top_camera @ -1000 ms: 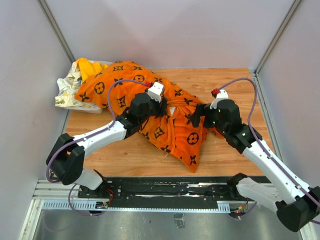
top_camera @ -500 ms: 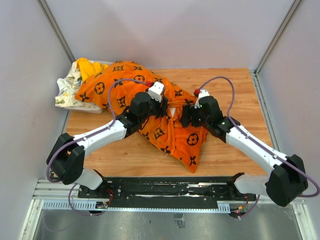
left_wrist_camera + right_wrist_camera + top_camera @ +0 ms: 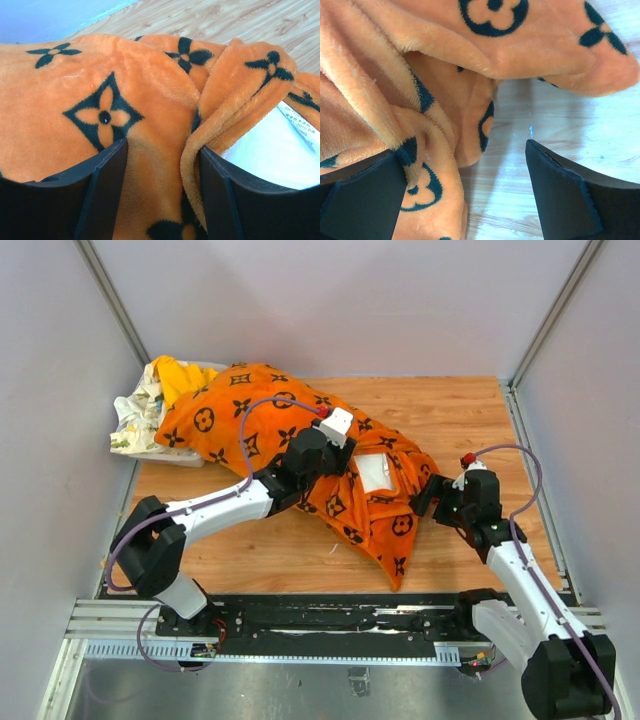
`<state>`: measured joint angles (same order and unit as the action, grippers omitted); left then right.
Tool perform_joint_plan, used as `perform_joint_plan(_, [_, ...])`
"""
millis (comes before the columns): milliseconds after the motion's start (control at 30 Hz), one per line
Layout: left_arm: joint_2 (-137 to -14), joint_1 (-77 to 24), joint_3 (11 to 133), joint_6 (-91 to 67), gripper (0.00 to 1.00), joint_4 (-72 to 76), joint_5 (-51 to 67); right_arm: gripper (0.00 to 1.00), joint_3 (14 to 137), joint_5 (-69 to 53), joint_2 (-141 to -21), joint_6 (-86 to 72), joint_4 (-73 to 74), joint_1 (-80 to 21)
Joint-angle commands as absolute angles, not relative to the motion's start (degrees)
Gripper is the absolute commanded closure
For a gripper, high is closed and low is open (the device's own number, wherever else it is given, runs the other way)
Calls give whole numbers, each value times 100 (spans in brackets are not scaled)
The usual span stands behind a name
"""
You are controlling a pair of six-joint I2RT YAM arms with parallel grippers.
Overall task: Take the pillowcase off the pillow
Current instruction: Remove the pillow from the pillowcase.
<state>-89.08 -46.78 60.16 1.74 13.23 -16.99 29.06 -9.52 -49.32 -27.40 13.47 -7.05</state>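
My right gripper is touching the pillowcase with only one finger, so it should hook a finger inside the pillowcase's opening and close on the opening's rim [image 3: 402, 480].
The orange pillowcase [image 3: 240, 420] with black motifs lies diagonally across the wooden table, from back left to front middle. A patch of the white pillow [image 3: 377, 472] shows through its opening near the middle. My left gripper [image 3: 345, 462] is part open around a thick fold of the pillowcase [image 3: 100, 100] just left of that opening. The pillow [image 3: 270, 150] with a printed tag shows beside my right finger [image 3: 220, 200]. My right gripper [image 3: 425, 498] is open at the case's right edge. In the right wrist view the pillowcase [image 3: 445, 75] lies against one finger [image 3: 365, 200], with bare wood between the fingers.
A pile of yellow cloth [image 3: 178, 373] and white floral-print cloth [image 3: 140, 415] sits at the back left corner, touching the pillowcase. Grey walls close in the table [image 3: 470, 420] on three sides. Bare wood shows at the right and front left.
My right gripper has drawn back to the right, off the pillowcase's middle, and stands open. My left gripper has moved right with the fabric. The white pillow patch now shows.
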Motion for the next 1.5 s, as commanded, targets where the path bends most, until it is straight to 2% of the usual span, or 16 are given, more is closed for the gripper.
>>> perform_joint_plan(0, [-9113, -4860, 6218, 294, 39, 1213, -1804, 9, 3042, -1147, -5132, -2917, 1773, -637])
perform_joint_plan(200, [-8914, -5031, 6174, 351, 33, 1210, -1479, 4, 3602, -389, -4802, -2735, 1939, -1165])
perform_joint_plan(433, [-9015, -5178, 6201, -130, 30, 1577, -217, 1, 4475, -97, -4956, -2570, 1553, -1641])
perform_joint_plan(700, [-9707, -5210, 6387, -166, 30, 1373, -803, 3, 4817, -469, -5976, -2551, 1121, -2018])
perform_joint_plan(967, [-10147, -5203, 6559, -143, 30, 1177, -1263, 7, 4422, -330, -6457, -2524, 1132, -2069])
perform_joint_plan(1067, [-10105, -5188, 6475, -81, 30, 1173, -1430, 15, 4049, -300, -6400, -2580, 1223, -1812])
perform_joint_plan(1300, [-9915, -4951, 6116, -103, 30, 1158, -1563, 53, 2995, -1132, -5948, -2894, 1074, -521])
perform_joint_plan(1467, [-9616, -4736, 5849, -122, 30, 1186, -1597, 50, 2779, -1074, -5877, -3022, 1265, -288])
